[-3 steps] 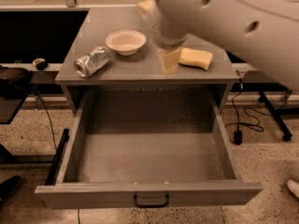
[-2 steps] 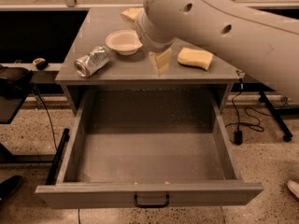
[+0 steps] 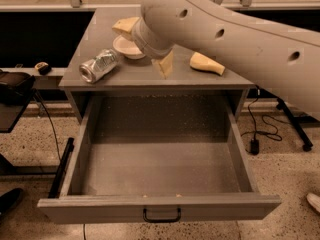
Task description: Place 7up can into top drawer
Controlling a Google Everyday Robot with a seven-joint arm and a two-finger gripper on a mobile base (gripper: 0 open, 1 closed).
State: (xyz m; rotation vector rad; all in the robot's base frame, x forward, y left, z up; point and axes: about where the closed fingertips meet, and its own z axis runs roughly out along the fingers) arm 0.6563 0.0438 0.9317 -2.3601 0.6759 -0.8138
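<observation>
I will move my gripper next to the middle of the 7up can (image 3: 101, 64) beside the white bowl and close it there.
The 7up can (image 3: 98, 65) lies on its side, dented, at the front left of the cabinet top (image 3: 125, 76). The top drawer (image 3: 100, 209) is pulled fully out, and nothing lies inside it. Its black handle (image 3: 161, 215) is centred on the front panel. My gripper (image 3: 144, 48) hangs over the cabinet top just right of the can and above the white bowl. Its two cream fingers (image 3: 165, 64) stand apart, open and empty. The arm's wrist hides the space between them.
A white bowl (image 3: 125, 47) sits behind the can, partly hidden by my wrist. A yellow sponge (image 3: 206, 63) lies on the right of the cabinet top. My large arm (image 3: 240, 34) crosses the upper right. Cables and table legs (image 3: 295, 124) are on the floor at the right.
My arm and gripper have moved left across the cabinet top, from beside the sponge to over the bowl, closer to the can. The can, the bowl and the drawer have not moved.
</observation>
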